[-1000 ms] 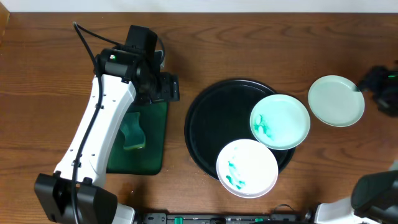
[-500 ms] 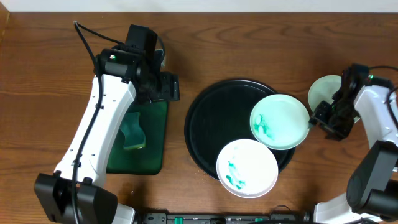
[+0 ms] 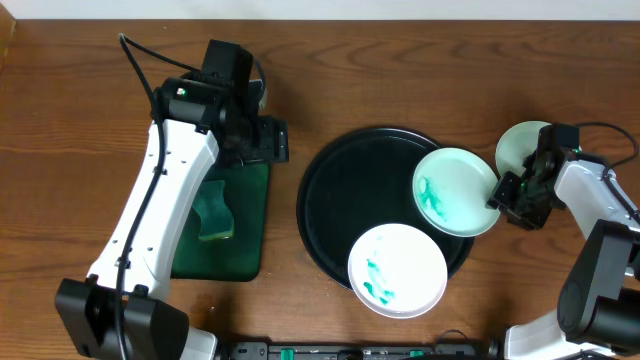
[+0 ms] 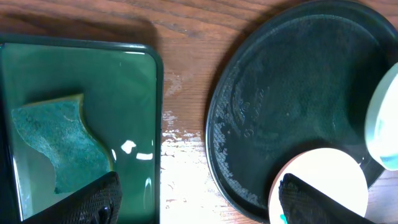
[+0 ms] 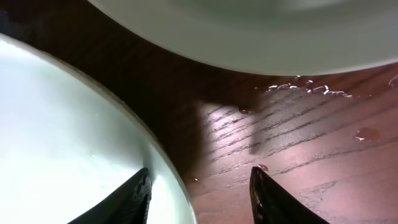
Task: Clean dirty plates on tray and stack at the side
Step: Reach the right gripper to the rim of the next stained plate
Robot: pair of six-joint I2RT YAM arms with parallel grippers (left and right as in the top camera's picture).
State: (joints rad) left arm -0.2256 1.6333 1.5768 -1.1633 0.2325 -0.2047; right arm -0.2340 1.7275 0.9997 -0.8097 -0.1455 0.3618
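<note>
Next, my left gripper grabs the narrow middle of the teal sponge (image 3: 212, 210) (image 4: 64, 143) on the dark green tray, because the smeared plates need to be wiped.
The black tray (image 3: 350, 200) (image 4: 292, 81) carries two plates with teal smears. One plate (image 3: 397, 270) (image 4: 336, 168) overhangs the tray's front rim. The other plate (image 3: 450, 190) (image 5: 62, 124) (image 4: 382, 124) lies tilted at the tray's right edge. My right gripper (image 3: 503, 195) (image 5: 199, 180) straddles that plate's right rim, one finger over its inside, the other outside with bare wood between it and the rim. A clean plate (image 3: 520, 150) (image 5: 249, 31) lies on the table just beyond, partly hidden by the arm. My left gripper (image 3: 250, 140) (image 4: 199, 205) hangs wide open between the two trays, holding nothing.
A dark green rectangular tray (image 3: 245, 250) (image 4: 124, 93) lies left of the black tray with a teal sponge (image 3: 215, 215) (image 4: 59, 146) on it. Water drops wet the wood near the right gripper. The left arm stretches over the table's left side.
The right arm swung in from the far right to the upper plate's rim and its jaws narrowed. That plate shifted slightly right and tilted. The left arm stayed still.
</note>
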